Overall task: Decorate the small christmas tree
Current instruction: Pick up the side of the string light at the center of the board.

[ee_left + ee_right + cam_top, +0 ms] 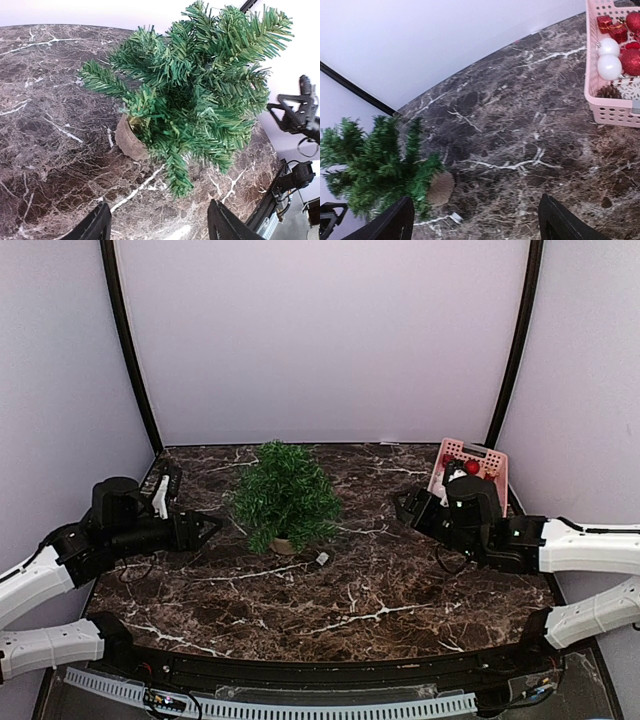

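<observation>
The small white object's thin wire [389, 557] is on the table between the tree and the pink basket. My right gripper goes there next and closes on it.
The small christmas tree [285, 495] stands upright at the middle of the marble table on a round tan base [283, 543], with no ornaments visible on it. My left gripper [210, 528] is just left of the tree, pointing at it, open and holding nothing. In the left wrist view the tree [200, 95] and its base [129, 142] fill the frame beyond the open gripper [157, 225]. My right gripper [405, 505] hovers to the right of the tree, open and empty. From the right wrist the tree [375, 160] sits far left, past the spread gripper [475, 220].
A pink plastic basket [470, 465] of red and white ornaments stands at the back right, partly hidden by the right arm; its wall [607, 107] shows in the right wrist view. A small white object [322, 559] lies on the table beside the tree's base.
</observation>
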### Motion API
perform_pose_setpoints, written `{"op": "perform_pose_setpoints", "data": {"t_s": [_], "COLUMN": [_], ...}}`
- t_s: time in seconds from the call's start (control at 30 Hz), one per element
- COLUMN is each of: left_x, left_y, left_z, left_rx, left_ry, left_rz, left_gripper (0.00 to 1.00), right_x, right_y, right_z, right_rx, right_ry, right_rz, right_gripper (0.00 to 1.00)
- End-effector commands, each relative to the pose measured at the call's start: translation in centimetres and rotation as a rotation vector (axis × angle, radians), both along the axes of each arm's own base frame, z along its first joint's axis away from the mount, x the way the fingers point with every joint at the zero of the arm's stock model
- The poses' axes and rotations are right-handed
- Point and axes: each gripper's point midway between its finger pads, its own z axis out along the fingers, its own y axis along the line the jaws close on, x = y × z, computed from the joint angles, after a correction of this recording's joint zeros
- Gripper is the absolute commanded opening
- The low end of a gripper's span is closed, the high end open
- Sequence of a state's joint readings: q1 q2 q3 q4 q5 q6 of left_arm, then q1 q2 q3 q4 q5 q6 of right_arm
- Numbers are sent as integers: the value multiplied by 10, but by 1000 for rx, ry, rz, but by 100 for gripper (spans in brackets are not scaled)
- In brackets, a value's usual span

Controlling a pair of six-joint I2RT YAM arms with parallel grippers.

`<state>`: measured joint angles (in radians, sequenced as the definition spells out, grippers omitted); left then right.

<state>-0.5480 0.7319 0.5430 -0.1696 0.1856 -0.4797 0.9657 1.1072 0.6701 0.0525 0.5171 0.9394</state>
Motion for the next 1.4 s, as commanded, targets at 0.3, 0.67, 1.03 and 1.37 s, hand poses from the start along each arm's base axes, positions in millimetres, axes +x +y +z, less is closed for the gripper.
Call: {"op": "perform_pose_setpoints", "data": {"t_s": [0.3,0.67,1.03,1.37], "left_x": [-29,-28,-28,-27], "left_y": [-49,-57,-50,-45], "left_z": [-14,-19,-22,-17], "left_rx": [-106,-110,-83,-59], "left_ry": [114,118,110,89], "left_rz": [-99,-108,-85,-75], "left_gripper": [68,68,68,69], "right_x": [-44,-40,-25,-17], "right_y": [1,29,51,52], "right_z": [-125,-147,-156,-170], "right_rx": [-199,-130,-106,-137], "right_ry": [373,426,436,465], "right_rz": [283,292,290,229], "right_gripper": [80,56,45,21]}}
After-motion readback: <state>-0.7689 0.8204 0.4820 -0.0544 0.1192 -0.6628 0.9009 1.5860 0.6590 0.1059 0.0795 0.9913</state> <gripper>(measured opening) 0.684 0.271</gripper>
